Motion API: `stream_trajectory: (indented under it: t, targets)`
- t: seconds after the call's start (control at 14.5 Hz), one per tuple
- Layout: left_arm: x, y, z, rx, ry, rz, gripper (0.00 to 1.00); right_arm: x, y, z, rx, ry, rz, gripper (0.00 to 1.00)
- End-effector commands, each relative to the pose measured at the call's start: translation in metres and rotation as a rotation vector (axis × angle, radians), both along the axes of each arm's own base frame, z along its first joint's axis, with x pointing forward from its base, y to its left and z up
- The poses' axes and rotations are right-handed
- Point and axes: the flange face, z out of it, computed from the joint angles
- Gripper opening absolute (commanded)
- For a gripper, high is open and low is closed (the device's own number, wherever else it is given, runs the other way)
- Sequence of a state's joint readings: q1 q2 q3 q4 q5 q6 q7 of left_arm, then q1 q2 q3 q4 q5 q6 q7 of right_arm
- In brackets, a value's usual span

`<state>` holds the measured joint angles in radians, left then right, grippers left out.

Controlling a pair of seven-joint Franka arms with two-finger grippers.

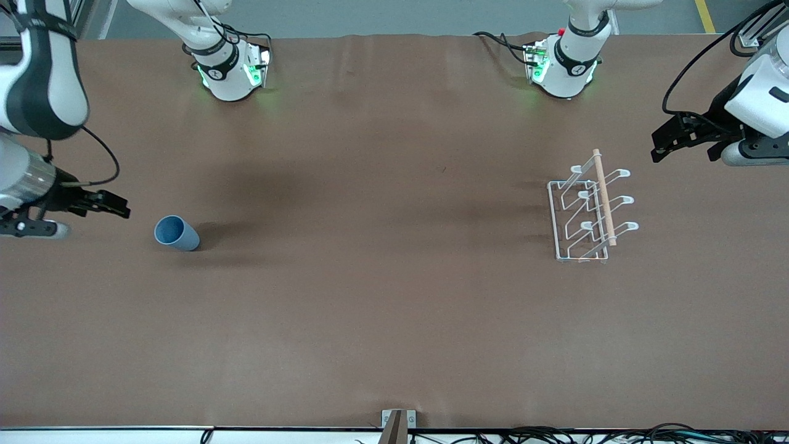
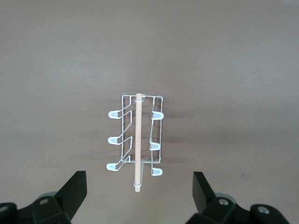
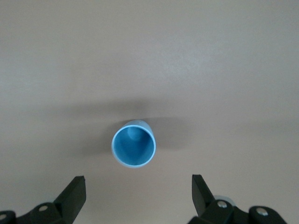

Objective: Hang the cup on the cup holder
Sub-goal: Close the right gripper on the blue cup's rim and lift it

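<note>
Next, I close my right gripper on the cup's rim (image 1: 156,228) (image 3: 155,145), on the side away from the cup holder, with one finger inside the blue-grey cup.
The blue-grey cup (image 1: 176,233) stands mouth up on the brown table near the right arm's end; in the right wrist view I look down into the cup (image 3: 133,149). My right gripper (image 1: 120,208) is open and empty, up in the air beside the cup, apart from it; it also shows in the right wrist view (image 3: 138,177). The white wire cup holder (image 1: 590,213) with its wooden rod stands near the left arm's end, all prongs bare. My left gripper (image 1: 662,145) is open and empty, in the air beside the holder (image 2: 138,140), as its own view (image 2: 138,175) shows.
The two arm bases (image 1: 231,74) (image 1: 564,68) stand along the table's edge farthest from the front camera. A small metal bracket (image 1: 397,424) and cables sit at the edge nearest the front camera. A wide stretch of brown table lies between cup and holder.
</note>
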<state>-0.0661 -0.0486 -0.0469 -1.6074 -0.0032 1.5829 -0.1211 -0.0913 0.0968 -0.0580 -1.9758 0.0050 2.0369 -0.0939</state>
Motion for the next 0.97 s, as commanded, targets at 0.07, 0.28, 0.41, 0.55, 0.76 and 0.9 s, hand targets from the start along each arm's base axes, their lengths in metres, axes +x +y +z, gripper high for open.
stream_trajectory:
  t: [0.07,0.28,0.41,0.55,0.76,0.9]
  targets:
    - [-0.001,0.0,0.002,-0.006,-0.001,-0.014,1.0,0.002,-0.025,-0.07,0.012,-0.001,0.058,1.0]
    - [-0.001,-0.001,0.001,-0.005,0.002,-0.016,1.0,-0.016,-0.023,-0.114,0.005,-0.034,0.079,1.0]
    - [0.0,-0.001,0.001,-0.006,0.0,-0.016,1.0,-0.015,-0.017,-0.132,0.004,-0.036,0.086,1.0]
    - [-0.001,-0.001,0.001,-0.005,0.002,-0.016,1.0,-0.013,-0.016,-0.147,0.003,-0.042,0.087,1.0]
    - [0.0,-0.001,0.001,-0.006,0.0,-0.016,1.0,-0.015,-0.015,-0.169,0.003,-0.039,0.086,0.99]
    - [0.0,-0.001,0.001,-0.007,0.0,-0.016,1.0,-0.015,-0.015,-0.182,0.004,-0.03,0.084,0.95]
